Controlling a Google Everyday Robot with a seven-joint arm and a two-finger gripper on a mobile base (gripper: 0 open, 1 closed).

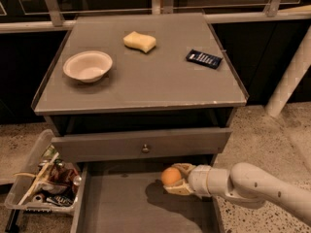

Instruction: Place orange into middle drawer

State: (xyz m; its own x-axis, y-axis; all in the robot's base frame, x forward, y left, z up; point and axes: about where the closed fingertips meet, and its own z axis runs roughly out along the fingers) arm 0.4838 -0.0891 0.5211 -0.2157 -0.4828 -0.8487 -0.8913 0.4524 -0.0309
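Note:
Next, my gripper lowers the orange, now held well above the drawer's bottom, and releases it on the open middle drawer's bottom (pixel 159 189), roughly below the small round knob.
The orange (pixel 170 176) is small, round and smooth, held in my gripper (pixel 176 179), which is shut on it. The white arm (pixel 252 187) reaches in from the lower right. The gripper holds the orange well above the floor of the open middle drawer (pixel 126 205), over its back right part, and casts a shadow on the floor below. Above it is the drawer with the grey front panel and small round knob (pixel 145 148).
On the cabinet top stand a white bowl (pixel 88 66), a pale yellow sponge (pixel 139 41) and a dark blue packet (pixel 203 58). A clear bin of snack packets (pixel 41 183) sits on the floor at the left. A white post (pixel 291 72) stands at the right.

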